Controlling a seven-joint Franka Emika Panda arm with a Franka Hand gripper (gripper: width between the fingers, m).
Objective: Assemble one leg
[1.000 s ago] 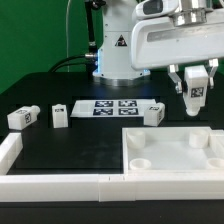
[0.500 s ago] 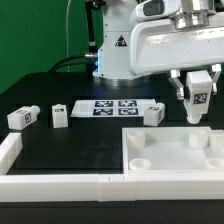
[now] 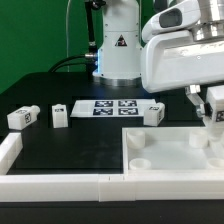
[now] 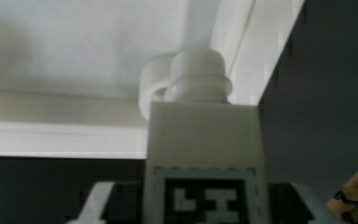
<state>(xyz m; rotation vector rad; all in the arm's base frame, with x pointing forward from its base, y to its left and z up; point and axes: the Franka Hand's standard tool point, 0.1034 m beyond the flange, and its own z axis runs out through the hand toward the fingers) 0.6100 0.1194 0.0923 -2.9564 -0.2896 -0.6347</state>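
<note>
The robot's gripper should release the leg standing upright in the tray-like piece's round socket (image 3: pixel 212 163) (image 4: pixel 156 78) beside the front rail, just beneath it.
My gripper (image 3: pixel 212 106) is shut on a leg (image 3: pixel 213 112), a small white block, and holds it upright just above the near right corner of the large white tray-like piece (image 3: pixel 168 147). In the wrist view the held leg (image 4: pixel 206 140) fills the middle, its tag facing the camera, and its end points at a round socket (image 4: pixel 190 72) of the tray-like piece (image 4: pixel 69 60). Three more legs lie on the black table: two at the exterior view's left (image 3: pixel 22 117) (image 3: pixel 60 114) and one by the tray's far edge (image 3: pixel 153 113).
The marker board (image 3: pixel 108 107) lies flat behind the legs. The robot base (image 3: pixel 118 50) stands at the back. A white rail (image 3: pixel 60 183) runs along the front edge, with a white block (image 3: pixel 8 150) at its left end.
The gripper has moved to the exterior view's right and slightly down with the leg in it, ending over the tray's near right corner. The other parts have not moved.
</note>
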